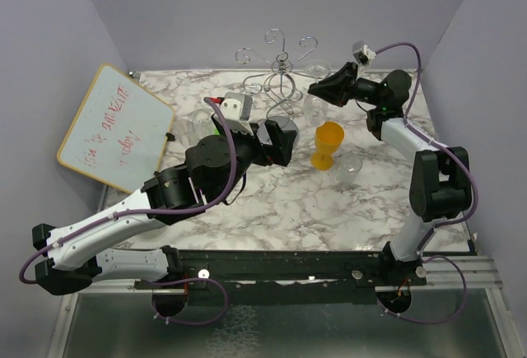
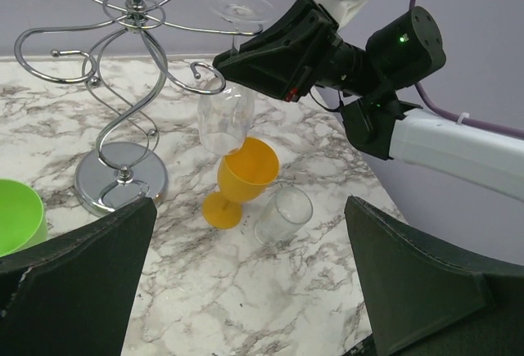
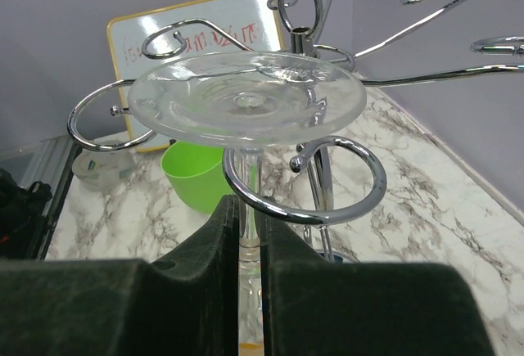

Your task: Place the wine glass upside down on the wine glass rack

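Note:
My right gripper should release the clear wine glass so it hangs by its foot on the curled scroll arm [image 1: 326, 72] [image 3: 304, 182] above the orange goblet. The wine glass is now held upside down beside that arm.
The clear wine glass [image 2: 224, 119] hangs upside down, foot [image 3: 246, 94] on top, bowl below. My right gripper [image 3: 250, 237] is shut on its stem [image 3: 250, 168], holding it beside a curled scroll arm [image 3: 307, 180] of the silver wire rack [image 2: 131, 86]. The arm's ring curves round the stem just under the foot. In the top view the right gripper [image 1: 323, 88] is right of the rack [image 1: 280, 66]. My left gripper [image 2: 246, 290] is open and empty, high over the marble table [image 2: 270, 307], facing the rack; it also shows in the top view [image 1: 280, 140].
An orange plastic goblet [image 2: 241, 180] stands under the held glass, with a clear tumbler [image 2: 282, 215] standing beside it. A green goblet [image 2: 16, 213] is left of the rack's round base [image 2: 119, 184]. A whiteboard [image 1: 115, 127] leans at the left. Purple walls enclose the table.

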Controlling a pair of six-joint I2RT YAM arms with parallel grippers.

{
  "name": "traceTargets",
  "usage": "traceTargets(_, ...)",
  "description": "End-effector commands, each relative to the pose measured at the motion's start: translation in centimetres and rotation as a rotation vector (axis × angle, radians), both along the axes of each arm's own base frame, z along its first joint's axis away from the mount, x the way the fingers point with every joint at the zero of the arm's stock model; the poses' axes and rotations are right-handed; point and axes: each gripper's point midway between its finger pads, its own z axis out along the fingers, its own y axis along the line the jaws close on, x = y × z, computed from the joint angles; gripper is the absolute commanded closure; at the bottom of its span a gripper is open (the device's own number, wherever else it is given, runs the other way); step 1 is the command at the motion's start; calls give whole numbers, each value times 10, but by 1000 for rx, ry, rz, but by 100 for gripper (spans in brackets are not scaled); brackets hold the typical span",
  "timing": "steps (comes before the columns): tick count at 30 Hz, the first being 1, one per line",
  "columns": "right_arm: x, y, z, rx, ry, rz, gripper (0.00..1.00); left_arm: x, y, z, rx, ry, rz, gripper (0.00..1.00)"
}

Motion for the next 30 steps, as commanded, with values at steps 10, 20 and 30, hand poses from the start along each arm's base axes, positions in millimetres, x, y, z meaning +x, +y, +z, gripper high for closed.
traceTargets(10,6,-19,29,86,-99,-227,99,-4,2,-4,-10,6,-10,1)
traceTargets(20,37,-37,19,100,-58,-418,99,-4,2,-5,-12,7,-10,1)
traceTargets(30,50,-36,1,31,-19,-418,93,-3,0,-6,-7,6,-7,1)
